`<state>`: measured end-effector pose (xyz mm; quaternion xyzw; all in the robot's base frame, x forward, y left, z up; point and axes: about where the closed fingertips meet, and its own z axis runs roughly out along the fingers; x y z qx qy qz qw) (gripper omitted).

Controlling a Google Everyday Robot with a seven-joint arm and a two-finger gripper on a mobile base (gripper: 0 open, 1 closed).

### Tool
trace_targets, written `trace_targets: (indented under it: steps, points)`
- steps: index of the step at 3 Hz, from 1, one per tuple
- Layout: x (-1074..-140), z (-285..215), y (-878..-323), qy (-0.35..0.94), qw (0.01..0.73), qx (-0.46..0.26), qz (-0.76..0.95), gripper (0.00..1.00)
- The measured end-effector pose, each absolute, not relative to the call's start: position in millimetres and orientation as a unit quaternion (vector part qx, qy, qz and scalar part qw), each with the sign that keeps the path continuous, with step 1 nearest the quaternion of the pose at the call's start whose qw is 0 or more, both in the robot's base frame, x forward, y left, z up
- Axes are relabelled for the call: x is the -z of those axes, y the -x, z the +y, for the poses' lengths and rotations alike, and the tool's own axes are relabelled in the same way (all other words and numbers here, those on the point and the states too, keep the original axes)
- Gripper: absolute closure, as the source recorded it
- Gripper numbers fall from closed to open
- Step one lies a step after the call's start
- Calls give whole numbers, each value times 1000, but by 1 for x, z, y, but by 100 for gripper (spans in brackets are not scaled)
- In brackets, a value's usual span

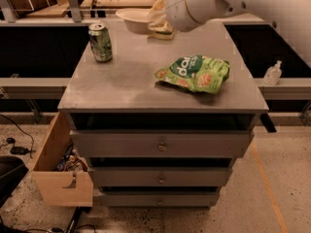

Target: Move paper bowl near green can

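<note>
My gripper will let go of the paper bowl on the grey cabinet top [117,74], just in front of the green can.
The green can [100,42] stands upright at the back left of the grey cabinet top [121,84]. The off-white paper bowl [131,20] hangs at the back middle of the top, to the right of the can and about a bowl's width from it. My gripper [156,14] is at the bowl's right rim and shut on it. The thick white arm [204,4] reaches in from the upper right and hides most of the gripper.
A green snack bag [194,73] lies right of centre on the top. A green-and-yellow sponge [163,33] peeks out under the gripper. Drawers [160,144] face the front. An open wooden box [58,171] stands at lower left, and a small bottle [273,73] on a right ledge.
</note>
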<state>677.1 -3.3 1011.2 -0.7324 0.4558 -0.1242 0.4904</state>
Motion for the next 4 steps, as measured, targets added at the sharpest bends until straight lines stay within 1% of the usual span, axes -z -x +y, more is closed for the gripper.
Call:
trace_targets:
  steps: [2,4]
  points:
    - [-950,48,-646,774,458,86,429,100]
    - [-920,70,-634,791,438,82,418,100]
